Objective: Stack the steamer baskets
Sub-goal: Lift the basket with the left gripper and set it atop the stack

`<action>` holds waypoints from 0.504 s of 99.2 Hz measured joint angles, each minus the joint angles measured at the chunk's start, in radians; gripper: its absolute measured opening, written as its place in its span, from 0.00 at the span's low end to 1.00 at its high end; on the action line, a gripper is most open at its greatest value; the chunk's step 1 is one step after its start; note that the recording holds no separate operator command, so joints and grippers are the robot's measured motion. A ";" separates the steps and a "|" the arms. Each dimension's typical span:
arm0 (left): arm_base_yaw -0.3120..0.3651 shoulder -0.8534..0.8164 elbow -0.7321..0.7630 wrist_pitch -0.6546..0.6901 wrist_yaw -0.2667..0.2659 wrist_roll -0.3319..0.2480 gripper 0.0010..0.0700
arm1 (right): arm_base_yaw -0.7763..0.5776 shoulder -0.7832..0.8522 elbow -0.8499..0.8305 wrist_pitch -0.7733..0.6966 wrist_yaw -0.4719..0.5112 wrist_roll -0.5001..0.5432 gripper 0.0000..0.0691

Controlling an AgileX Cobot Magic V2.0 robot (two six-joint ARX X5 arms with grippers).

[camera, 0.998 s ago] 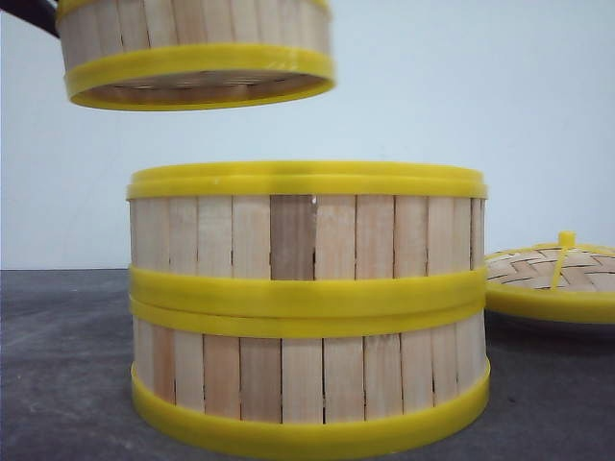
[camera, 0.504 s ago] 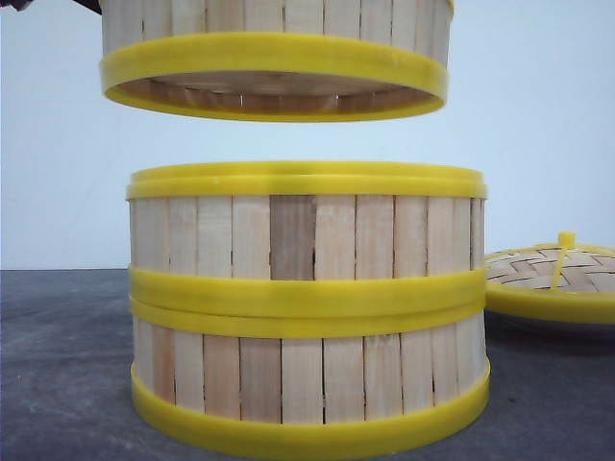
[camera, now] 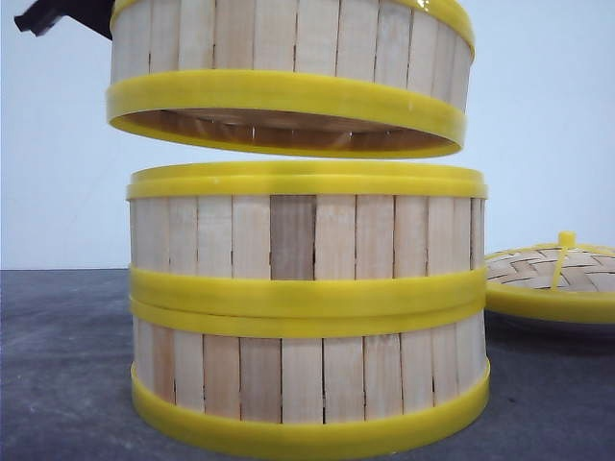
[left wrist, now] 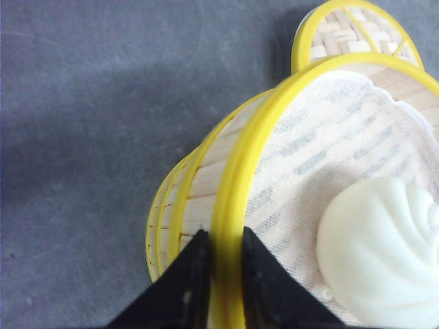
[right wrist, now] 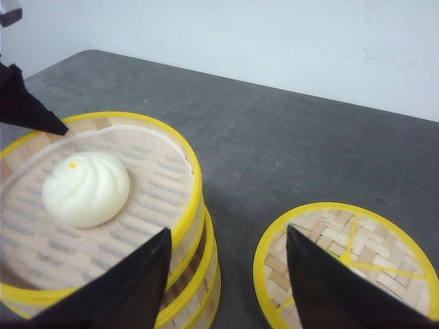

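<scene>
My left gripper is to release the steamer basket with the white bun on the stack's yellow top rim (camera: pixel 306 178).
Two steamer baskets stand stacked at the middle of the table, the upper one (camera: pixel 307 230) on the lower one (camera: pixel 307 375). A third steamer basket (camera: pixel 288 58) hangs just above them, slightly tilted and apart from the stack's top rim. My left gripper (left wrist: pixel 226 274) is shut on this basket's yellow rim (left wrist: pixel 230 199), one finger outside the wall and one inside. A white bun (left wrist: pixel 381 250) lies on the cloth liner in it. My right gripper (right wrist: pixel 228 236) is open with nothing in it, hovering between the stack (right wrist: pixel 199 267) and the lid.
The domed woven lid (camera: pixel 557 279) with yellow rim and knob lies on the table to the right of the stack; it also shows in the right wrist view as the lid (right wrist: pixel 346 260). A pale wall runs behind the dark grey table (right wrist: pixel 288 137).
The held basket has moved to the right and come down, from the upper left to right over the stack, leaving only a narrow gap. The stack and lid have not moved.
</scene>
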 joint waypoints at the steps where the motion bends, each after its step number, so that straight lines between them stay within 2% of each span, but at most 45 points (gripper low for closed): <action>1: -0.002 0.001 0.000 0.000 0.000 0.000 0.03 | 0.000 0.000 0.000 0.000 0.000 0.000 0.46; 29: -0.037 0.031 0.000 0.010 0.000 0.004 0.03 | 0.000 0.000 0.000 0.000 0.000 0.000 0.46; 50: -0.038 0.037 -0.012 0.011 -0.002 0.010 0.03 | 0.000 0.000 0.000 0.000 0.000 0.000 0.46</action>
